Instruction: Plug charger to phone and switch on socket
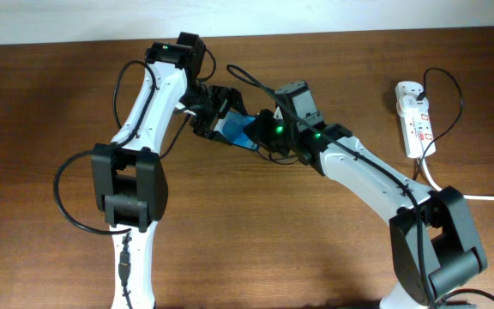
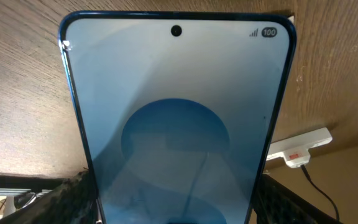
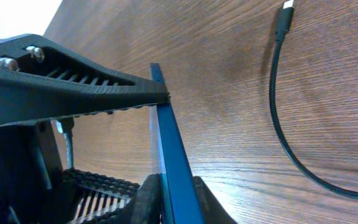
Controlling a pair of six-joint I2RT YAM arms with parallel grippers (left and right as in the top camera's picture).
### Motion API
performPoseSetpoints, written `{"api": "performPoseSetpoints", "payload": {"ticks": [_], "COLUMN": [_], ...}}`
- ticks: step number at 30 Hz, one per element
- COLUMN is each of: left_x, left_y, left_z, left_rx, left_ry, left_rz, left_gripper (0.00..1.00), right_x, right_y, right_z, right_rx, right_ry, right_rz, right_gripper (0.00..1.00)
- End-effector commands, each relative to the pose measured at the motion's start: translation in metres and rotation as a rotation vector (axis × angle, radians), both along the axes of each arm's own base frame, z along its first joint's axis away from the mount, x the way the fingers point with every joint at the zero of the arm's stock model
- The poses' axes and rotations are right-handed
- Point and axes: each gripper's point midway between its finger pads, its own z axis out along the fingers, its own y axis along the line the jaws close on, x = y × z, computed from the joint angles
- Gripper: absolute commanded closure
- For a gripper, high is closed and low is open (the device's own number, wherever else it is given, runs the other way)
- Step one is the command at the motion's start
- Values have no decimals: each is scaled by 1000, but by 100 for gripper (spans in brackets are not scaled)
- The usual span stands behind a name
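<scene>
The phone's bottom end points into my left gripper's palm, so my left gripper should open and retake the phone by its long side point(image 2: 78, 109) while my right gripper supports it.
The phone point(image 1: 237, 130), with a bright blue screen, is held off the table between both grippers at centre. My left gripper point(image 1: 215, 116) is shut on its side edges; in the left wrist view the phone point(image 2: 176, 112) fills the frame between the fingers point(image 2: 176, 208). My right gripper point(image 3: 178, 202) is shut on the faces of the phone point(image 3: 166, 130), seen edge-on. The charger point(image 3: 277, 106) lies loose on the wood, its plug tip at the top, apart from the phone. The white socket point(image 1: 414, 116) lies at the far right; it also shows in the left wrist view point(image 2: 300, 148).
A thin black cable point(image 1: 457, 99) loops from the socket. A thick white cord point(image 1: 487, 198) runs off the right edge. The wooden table point(image 1: 256, 232) stretches in front of both arms. The left arm's finger point(image 3: 73, 84) touches the phone's edge in the right wrist view.
</scene>
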Motion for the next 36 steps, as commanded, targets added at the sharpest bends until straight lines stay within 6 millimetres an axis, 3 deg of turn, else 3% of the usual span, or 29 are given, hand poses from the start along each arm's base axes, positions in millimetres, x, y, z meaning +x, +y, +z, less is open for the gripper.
{"api": "performPoseSetpoints", "payload": {"ticks": [1, 4, 10, 13, 16, 24, 30, 32, 36], "left_x": [0, 0, 0, 0, 0, 2, 20, 24, 33], "left_y": [-7, -7, -7, -7, -7, -6, 7, 4, -3], "left_z": [10, 10, 10, 10, 10, 10, 38, 50, 61], "left_rx": [-46, -46, -46, -46, -46, -56, -334, -424, -491], "left_ry": [2, 2, 2, 2, 2, -43, -419, -576, -679], "left_rz": [3, 3, 3, 3, 2, -48, -353, -456, -479], "left_gripper": [98, 89, 74, 26, 13, 1, 1, 1, 1], "right_x": [2, 3, 2, 1, 1, 2, 18, 22, 29], "right_y": [-2, 2, 5, 5, 5, 3, -31, -42, -66], "right_z": [-7, -4, -1, -1, -1, -1, 13, 28, 77], "right_rx": [-31, -13, 6, 11, 11, 18, 101, 125, 182], "right_ry": [-1, -15, -11, -9, -8, -5, 5, -19, -88], "right_rz": [-7, 3, 19, 24, 24, 22, -1, -15, -109], "right_gripper": [87, 96, 96, 96, 96, 96, 96, 96, 96]}}
